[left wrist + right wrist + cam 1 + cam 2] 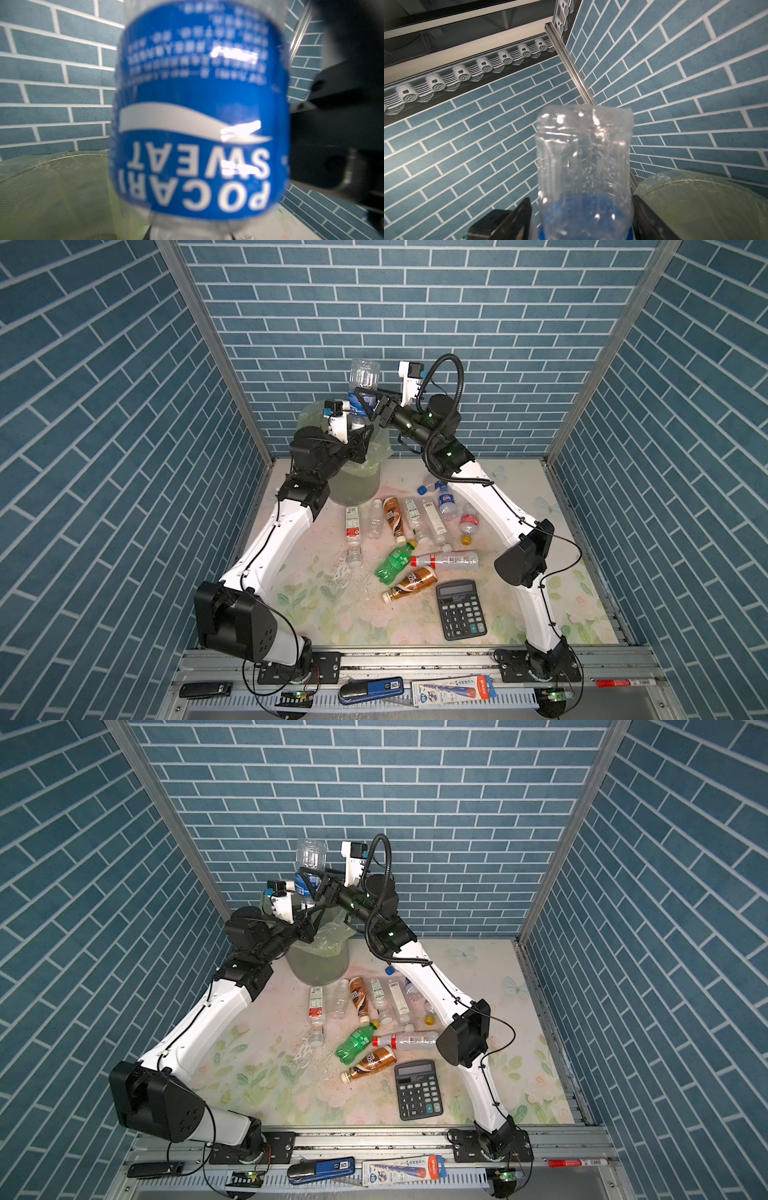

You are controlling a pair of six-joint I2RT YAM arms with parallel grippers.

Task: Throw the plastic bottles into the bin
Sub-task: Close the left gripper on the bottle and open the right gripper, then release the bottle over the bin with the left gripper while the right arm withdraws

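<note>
My left gripper is going to let go of the clear bottle with the blue label, which hangs base-up beside the bin's pale green bag (353, 432) (76, 210), but it should first carry the bottle over the bin's opening.
A clear plastic bottle with a blue label (364, 377) (309, 855) hangs base-up beside the bin (353, 489) (320, 967). My left gripper (358, 429) (305, 907) is shut on its neck from below; the blue label (197, 124) fills the left wrist view. My right gripper (365, 400) (312, 880) straddles the labelled middle, its fingers (525, 209) standing open on either side of the bottle (583, 155). Several more plastic bottles lie on the mat, among them a green one (392, 564) and two brown ones (411, 583) (392, 516).
A black calculator (460, 610) (419, 1090) lies on the mat at the front right. The bin's pale green bag (52, 187) (695, 197) folds over its rim. Blue brick walls close in the back and both sides. Pens and small tools rest on the front rail (415, 659).
</note>
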